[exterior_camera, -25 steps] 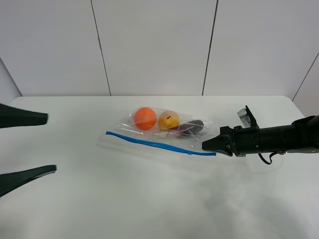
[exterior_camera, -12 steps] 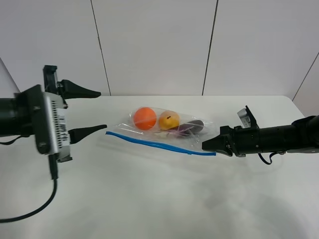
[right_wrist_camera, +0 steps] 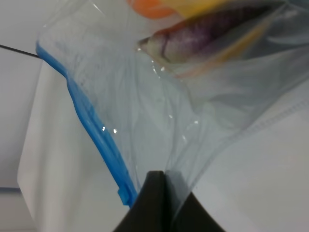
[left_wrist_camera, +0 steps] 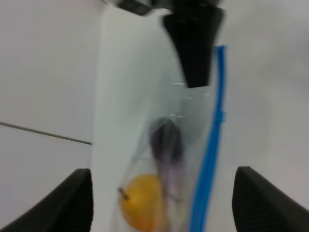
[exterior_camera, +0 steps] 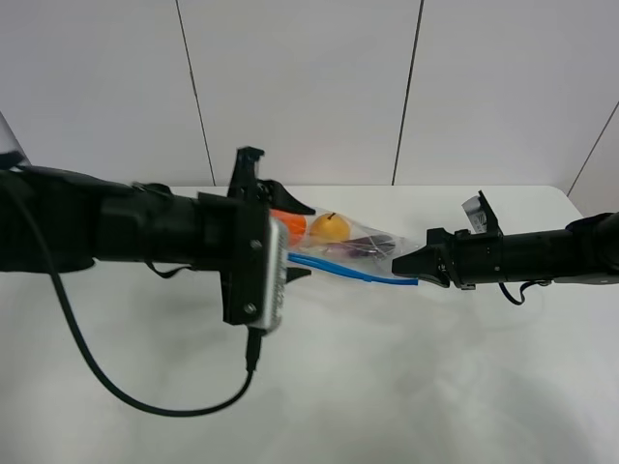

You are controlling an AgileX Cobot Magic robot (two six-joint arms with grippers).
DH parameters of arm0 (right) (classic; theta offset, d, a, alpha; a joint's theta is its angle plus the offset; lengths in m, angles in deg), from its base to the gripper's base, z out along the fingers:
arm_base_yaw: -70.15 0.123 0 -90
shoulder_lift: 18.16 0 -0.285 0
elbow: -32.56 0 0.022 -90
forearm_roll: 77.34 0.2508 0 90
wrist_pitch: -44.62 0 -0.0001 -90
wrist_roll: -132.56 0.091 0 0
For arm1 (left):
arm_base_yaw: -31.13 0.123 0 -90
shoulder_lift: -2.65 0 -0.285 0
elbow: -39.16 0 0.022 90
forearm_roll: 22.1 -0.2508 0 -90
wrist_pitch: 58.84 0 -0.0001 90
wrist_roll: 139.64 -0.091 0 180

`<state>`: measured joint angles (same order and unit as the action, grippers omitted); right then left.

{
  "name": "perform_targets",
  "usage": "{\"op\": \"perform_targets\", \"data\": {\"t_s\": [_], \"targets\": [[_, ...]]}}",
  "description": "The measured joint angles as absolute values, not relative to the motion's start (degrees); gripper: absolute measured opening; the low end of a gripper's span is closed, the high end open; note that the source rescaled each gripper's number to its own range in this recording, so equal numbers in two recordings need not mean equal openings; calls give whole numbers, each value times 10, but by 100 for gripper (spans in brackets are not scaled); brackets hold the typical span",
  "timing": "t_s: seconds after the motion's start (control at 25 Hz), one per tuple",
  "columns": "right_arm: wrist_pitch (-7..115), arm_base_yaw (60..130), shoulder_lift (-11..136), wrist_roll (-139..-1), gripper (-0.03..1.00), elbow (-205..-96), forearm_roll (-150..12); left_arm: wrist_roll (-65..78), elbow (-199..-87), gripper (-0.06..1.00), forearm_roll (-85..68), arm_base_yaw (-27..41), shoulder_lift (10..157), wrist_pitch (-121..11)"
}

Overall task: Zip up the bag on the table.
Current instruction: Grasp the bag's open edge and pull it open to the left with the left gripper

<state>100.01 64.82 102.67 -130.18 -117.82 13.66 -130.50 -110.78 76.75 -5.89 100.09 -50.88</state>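
Note:
My left gripper will move next to the blue zipper's slider [exterior_camera: 368, 276] [left_wrist_camera: 219, 117], by the purple produce in the clear bag, and close there.
The clear bag [exterior_camera: 360, 244] lies on the white table [exterior_camera: 435, 387], with orange, yellow and purple produce inside and its blue zipper strip [exterior_camera: 340, 269] along the near edge. My right gripper [exterior_camera: 404, 267] is shut on the bag's right end beside the zipper. The right wrist view shows its fingertips [right_wrist_camera: 161, 193] pinching the plastic next to the blue strip [right_wrist_camera: 91, 130]. My left gripper [exterior_camera: 300, 242] is open at the bag's left end and partly hides the orange fruit. In the left wrist view the bag [left_wrist_camera: 169, 159] lies between its open fingers [left_wrist_camera: 72, 198].
The left arm's black body [exterior_camera: 126, 232] and its cable [exterior_camera: 145, 401] cover the left half of the table. A white panelled wall [exterior_camera: 309, 87] stands behind the far edge. Bare tabletop lies in front of the bag.
My left arm has swung in from the far left to the bag's left end, jaws open. The right gripper has risen slightly, still holding the bag's right end.

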Motion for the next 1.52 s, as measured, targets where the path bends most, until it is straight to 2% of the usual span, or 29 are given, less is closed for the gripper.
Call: {"op": "perform_targets", "data": {"t_s": [0.16,0.32,1.12,1.36,1.52], "targets": [[1000,648,1027,-1294,0,-1179,130,-1258,-1129,94,767,-117,1069,-628],[1003,648,1027,-1293,0,-1179,124,-1182,-1169,94,767,-132,1115,-666],[1006,648,1027,-1290,0,-1179,130,-1137,-1270,93,769,-133,1227,-637],[1006,648,1027,-1288,0,-1179,130,-1123,-1293,86,769,-133,1242,-627],[1006,648,1027,-1287,0,-1179,131,-1091,-1319,86,769,-133,1256,-609]]}}
